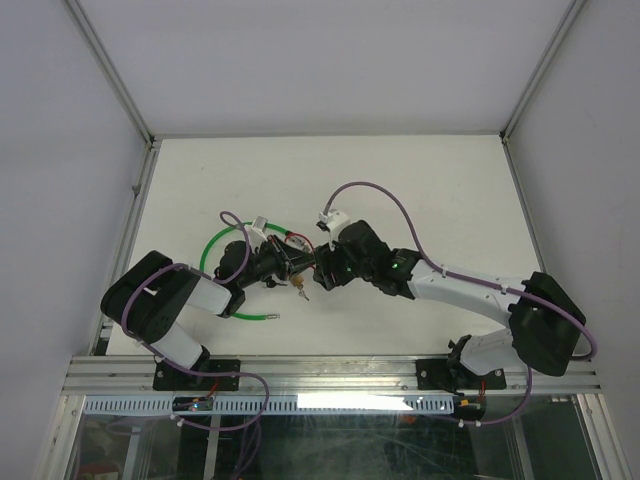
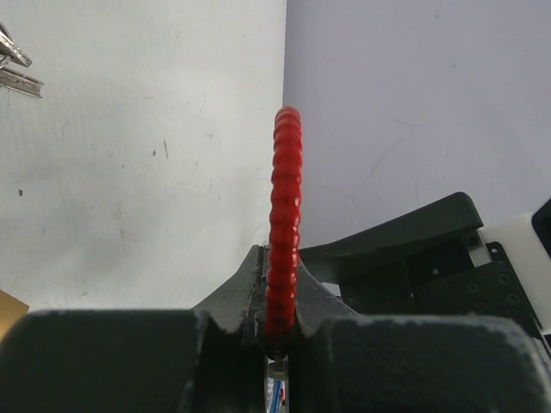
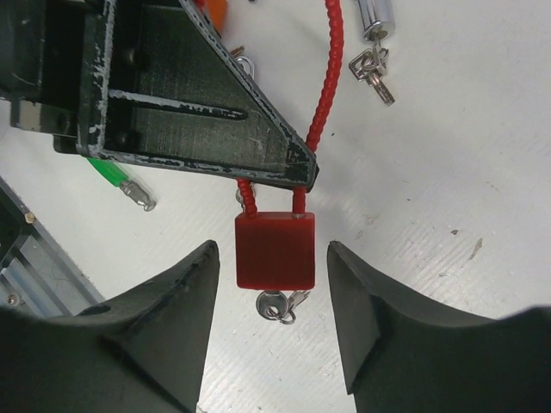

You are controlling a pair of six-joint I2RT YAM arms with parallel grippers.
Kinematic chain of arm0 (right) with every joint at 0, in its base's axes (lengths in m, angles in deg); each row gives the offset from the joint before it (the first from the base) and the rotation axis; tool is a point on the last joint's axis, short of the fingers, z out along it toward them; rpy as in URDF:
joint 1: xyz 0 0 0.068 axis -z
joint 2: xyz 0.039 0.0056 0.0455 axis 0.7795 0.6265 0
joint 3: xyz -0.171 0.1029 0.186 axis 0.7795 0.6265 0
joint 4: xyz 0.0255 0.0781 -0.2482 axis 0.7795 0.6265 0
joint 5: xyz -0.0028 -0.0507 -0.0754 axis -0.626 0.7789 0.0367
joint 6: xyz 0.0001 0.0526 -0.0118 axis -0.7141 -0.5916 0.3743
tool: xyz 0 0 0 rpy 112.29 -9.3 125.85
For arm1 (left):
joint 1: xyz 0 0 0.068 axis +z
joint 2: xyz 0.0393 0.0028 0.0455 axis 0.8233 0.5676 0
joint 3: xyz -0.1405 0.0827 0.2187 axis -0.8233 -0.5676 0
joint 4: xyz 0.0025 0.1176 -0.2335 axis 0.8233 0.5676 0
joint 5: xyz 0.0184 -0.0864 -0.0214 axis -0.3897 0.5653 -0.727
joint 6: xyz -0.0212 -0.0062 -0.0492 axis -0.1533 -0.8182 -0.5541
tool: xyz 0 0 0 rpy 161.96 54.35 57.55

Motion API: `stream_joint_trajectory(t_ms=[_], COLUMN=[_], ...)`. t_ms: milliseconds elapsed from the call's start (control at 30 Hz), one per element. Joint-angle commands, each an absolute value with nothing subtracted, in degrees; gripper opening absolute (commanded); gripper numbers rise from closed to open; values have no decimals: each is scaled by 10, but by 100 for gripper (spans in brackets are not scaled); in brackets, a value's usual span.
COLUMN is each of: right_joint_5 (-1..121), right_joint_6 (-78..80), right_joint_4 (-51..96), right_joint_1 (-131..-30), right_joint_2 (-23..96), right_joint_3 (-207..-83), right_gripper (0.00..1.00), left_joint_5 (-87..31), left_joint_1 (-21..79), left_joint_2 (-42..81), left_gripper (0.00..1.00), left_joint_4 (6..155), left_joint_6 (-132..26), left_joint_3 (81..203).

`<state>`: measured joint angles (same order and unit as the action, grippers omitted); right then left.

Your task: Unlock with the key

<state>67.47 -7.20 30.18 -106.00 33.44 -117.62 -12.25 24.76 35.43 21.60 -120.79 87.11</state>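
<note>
My left gripper is holding the red cable above the hanging padlock. My right gripper should hold the padlock while my left gripper takes its body [image 3: 275,251].
A red padlock [image 3: 275,249] hangs from a red ribbed cable shackle [image 3: 323,103], with a silver key [image 3: 277,304] in its bottom keyhole. My left gripper [image 2: 277,297] is shut on the red cable [image 2: 284,198] just above the lock body; its dark finger [image 3: 189,112] shows in the right wrist view. My right gripper [image 3: 271,258] is open, its two fingers on either side of the padlock and not touching it. In the top view the two grippers, left [image 1: 288,262] and right [image 1: 320,270], meet nose to nose at the table's middle.
A green cable loop [image 1: 214,252] lies left of the left gripper, with its metal end [image 3: 129,188] showing in the right wrist view. Spare keys [image 3: 374,70] lie on the white table [image 1: 420,190] beside a silver cylinder [image 3: 376,13]. Another key bunch [image 1: 301,290] lies below the grippers.
</note>
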Motion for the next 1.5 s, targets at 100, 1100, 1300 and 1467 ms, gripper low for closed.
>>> stream_joint_trajectory(t_ms=[100,1100,1300,1467], right_joint_5=[667,745,765,763], right_joint_6=[-59,-47,-52,-57], right_joint_4=[260,227,214,202], right_joint_1=[-1067,-1081,-1081,-1081], right_joint_2=[343,319,312,316], right_joint_3=[-1174,-1194,-1194,-1197], right_gripper=[52,6,6,6], left_joint_5=[-132,-109,-112,-111], left_joint_1=[250,231,220,211], left_joint_2=[348,338,343,361], left_gripper=[0,46,42,35], left_joint_4=[143,189,187,168], left_joint_6=[-1233,-1232,-1232,-1235], left_joint_3=[869,878,881,890])
